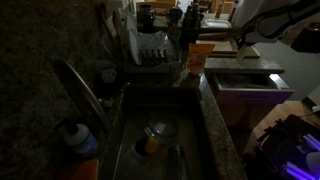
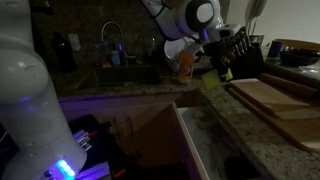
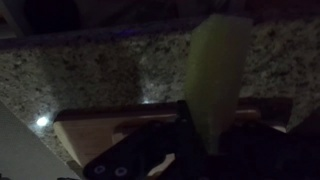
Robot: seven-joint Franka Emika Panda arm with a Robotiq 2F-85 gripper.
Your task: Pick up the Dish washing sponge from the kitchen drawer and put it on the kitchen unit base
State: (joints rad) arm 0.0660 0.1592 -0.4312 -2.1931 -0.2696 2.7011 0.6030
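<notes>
My gripper is to let go of the Dish washing sponge on the speckled stone point(image 1: 239, 60) along the edge of the wooden slab, above the open drawer. The sponge now hangs just above the worktop.
My gripper point(image 3: 215, 118) is shut on the Dish washing sponge point(image 3: 220, 60), a pale yellow-green block that sticks out past the fingertips. It hangs over the kitchen unit base, above the dark speckled stone point(image 3: 110, 70) and the tan wooden slab point(image 3: 100, 128). In an exterior view the gripper point(image 2: 216, 66) holds the sponge point(image 2: 212, 84) just above the stone worktop point(image 2: 250, 125), next to the wooden slab point(image 2: 270, 98). The kitchen drawer point(image 2: 192, 135) stands open below, and it also shows in an exterior view point(image 1: 245, 84). My gripper point(image 1: 242, 42) shows dimly there.
An orange snack bag point(image 2: 185, 62) stands on the worktop by the gripper. The steel sink basin point(image 1: 150, 140) with its tap point(image 1: 85, 90) holds dishes. A dish rack point(image 1: 150, 50) stands behind it. The room is very dark.
</notes>
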